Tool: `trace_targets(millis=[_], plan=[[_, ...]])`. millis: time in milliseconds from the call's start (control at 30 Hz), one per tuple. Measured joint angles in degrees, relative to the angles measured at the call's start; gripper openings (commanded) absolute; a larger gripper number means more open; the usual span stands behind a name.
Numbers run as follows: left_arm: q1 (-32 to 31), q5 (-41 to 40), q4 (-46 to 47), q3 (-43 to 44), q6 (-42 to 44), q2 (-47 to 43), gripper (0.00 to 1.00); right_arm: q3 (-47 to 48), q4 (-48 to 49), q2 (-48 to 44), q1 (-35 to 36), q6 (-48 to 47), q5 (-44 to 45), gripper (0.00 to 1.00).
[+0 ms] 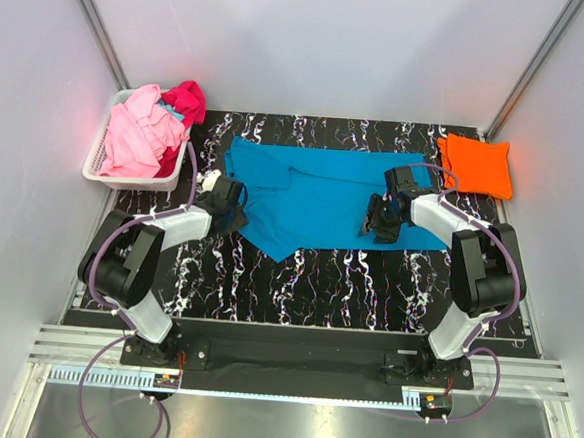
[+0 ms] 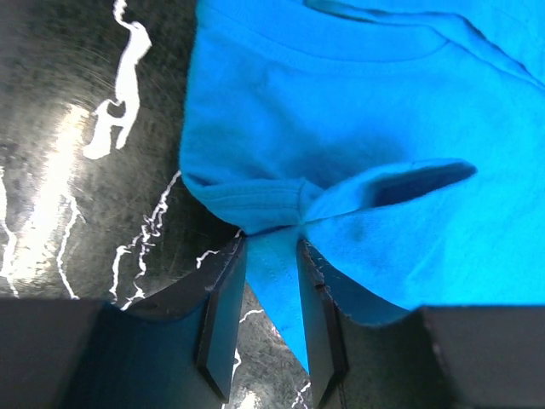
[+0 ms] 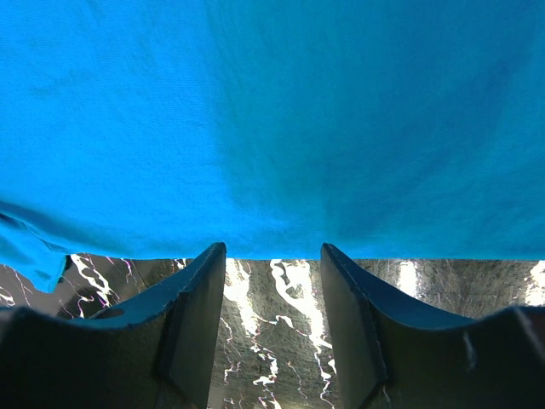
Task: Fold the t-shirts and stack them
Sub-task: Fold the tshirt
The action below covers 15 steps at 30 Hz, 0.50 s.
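The turquoise t-shirt's near corner (image 1: 446,249) is on the same side as the folded orange t-shirt. Next, my right gripper closes on that corner.
A bright turquoise t-shirt (image 1: 314,195) lies spread on the black marbled table, with its left part bunched. My left gripper (image 1: 234,215) is at the shirt's left edge. In the left wrist view it (image 2: 272,247) is shut on a pinched fold of the turquoise fabric (image 2: 341,111). My right gripper (image 1: 380,223) is at the shirt's near right hem. In the right wrist view it (image 3: 272,251) is open, its tips right at the hem of the shirt (image 3: 272,119), with only table between the jaws. A folded orange t-shirt (image 1: 476,164) lies at the back right.
A white slatted basket (image 1: 98,160) at the back left holds a light pink tee (image 1: 138,133) and a magenta one (image 1: 187,99). Grey walls close in the table on the left, back and right. The table's near strip (image 1: 307,285) shows bare black marble.
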Motion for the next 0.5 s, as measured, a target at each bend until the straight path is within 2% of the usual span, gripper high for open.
trace_targets(millis=[500], plan=[[0.0, -2.43, -1.79, 1.09, -0.17, 0.68, 0.37, 0.04, 0.0, 0.02, 0.0, -0.02, 0.0, 0.55]])
